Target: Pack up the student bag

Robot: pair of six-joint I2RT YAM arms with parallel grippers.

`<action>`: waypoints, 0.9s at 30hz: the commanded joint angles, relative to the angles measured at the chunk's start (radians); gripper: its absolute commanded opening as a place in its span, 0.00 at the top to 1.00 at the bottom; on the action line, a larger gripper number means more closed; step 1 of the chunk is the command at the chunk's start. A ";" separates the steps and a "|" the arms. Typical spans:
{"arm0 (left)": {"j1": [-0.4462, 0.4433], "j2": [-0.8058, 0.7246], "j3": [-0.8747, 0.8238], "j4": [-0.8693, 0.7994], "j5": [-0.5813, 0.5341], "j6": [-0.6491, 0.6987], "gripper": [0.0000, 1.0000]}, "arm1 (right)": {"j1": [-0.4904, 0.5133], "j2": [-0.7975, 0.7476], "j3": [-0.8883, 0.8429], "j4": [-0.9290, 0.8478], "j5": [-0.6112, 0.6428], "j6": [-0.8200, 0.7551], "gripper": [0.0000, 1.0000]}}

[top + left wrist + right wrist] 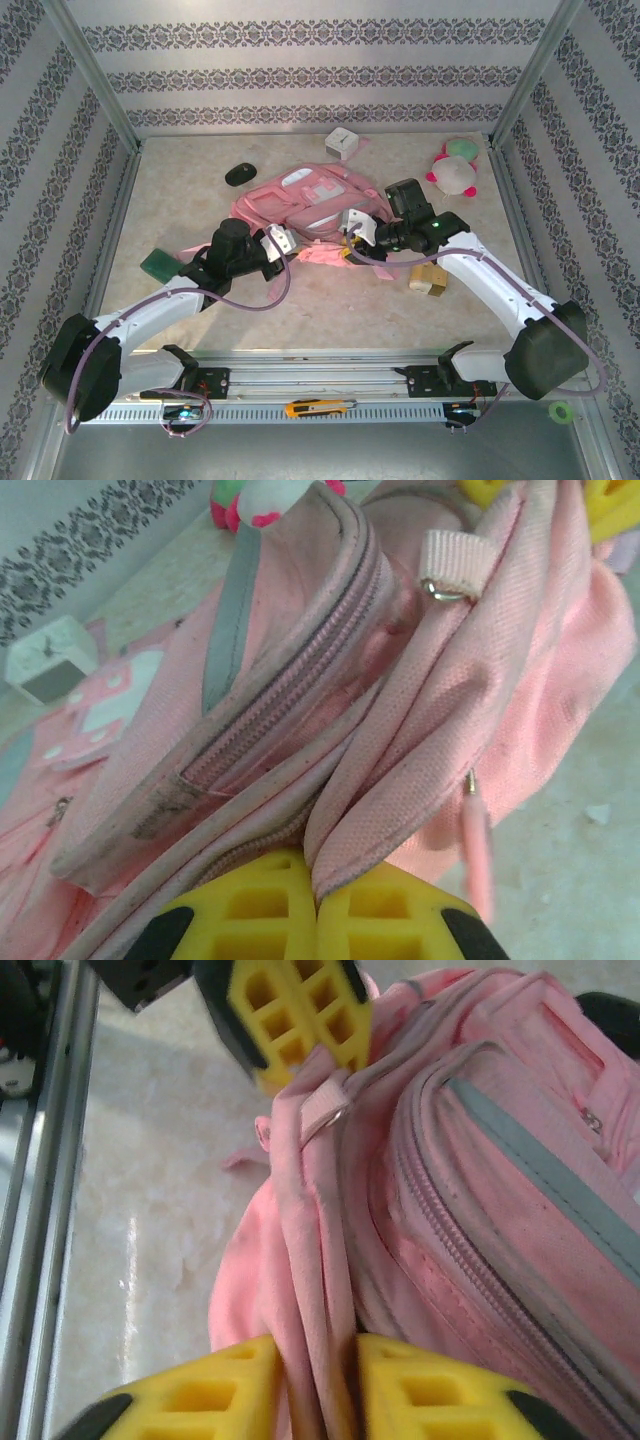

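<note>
Zipper pull hangs near my left gripper; my right gripper, holding the bag rim's fold, should release it and take the zipper pull [478,852].
The student bag [300,200], a large pink backpack with zipped pockets, lies in the middle of the table. My left gripper [283,240] sits at its near left edge. In the left wrist view my left gripper [318,905] is shut on a fold of the bag's pink rim [400,780]. My right gripper [352,225] is at the near right edge. Up close, my right gripper [318,1380] has its jaws parted, with a bunched fold of the bag [310,1290] between them and a dark gap beside the right finger. The left gripper's yellow fingers [300,1010] pinch the same rim farther along.
A white cube [342,143] and a black mouse [240,174] lie behind the bag. A pink-and-white plush toy [455,170] is at the back right. A green item [157,264] lies left, a tan box [430,278] under the right arm, a utility knife [318,407] on the front rail.
</note>
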 commanded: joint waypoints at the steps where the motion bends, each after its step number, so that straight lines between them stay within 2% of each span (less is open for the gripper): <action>1: -0.014 -0.009 0.059 -0.009 0.153 -0.196 1.00 | 0.013 -0.038 0.028 0.068 0.083 0.330 0.57; 4: -0.014 -0.002 0.067 -0.085 0.163 -0.293 1.00 | 0.047 -0.080 0.031 0.009 0.273 0.640 0.43; 6: -0.014 -0.001 0.071 -0.126 0.169 -0.325 1.00 | 0.069 -0.102 0.049 -0.070 0.333 0.787 0.40; 11: -0.014 0.008 0.082 -0.181 0.207 -0.361 1.00 | 0.301 -0.205 0.033 -0.132 0.669 1.075 0.42; 17: -0.014 0.105 0.179 -0.288 0.280 -0.457 1.00 | 0.517 -0.244 -0.039 -0.030 0.841 1.492 0.51; 21: -0.013 0.186 0.273 -0.412 0.300 -0.501 1.00 | 0.600 -0.194 -0.064 0.058 0.935 1.607 0.53; 27: -0.011 0.235 0.310 -0.432 0.360 -0.543 1.00 | 0.614 -0.069 -0.049 0.077 0.983 1.652 0.53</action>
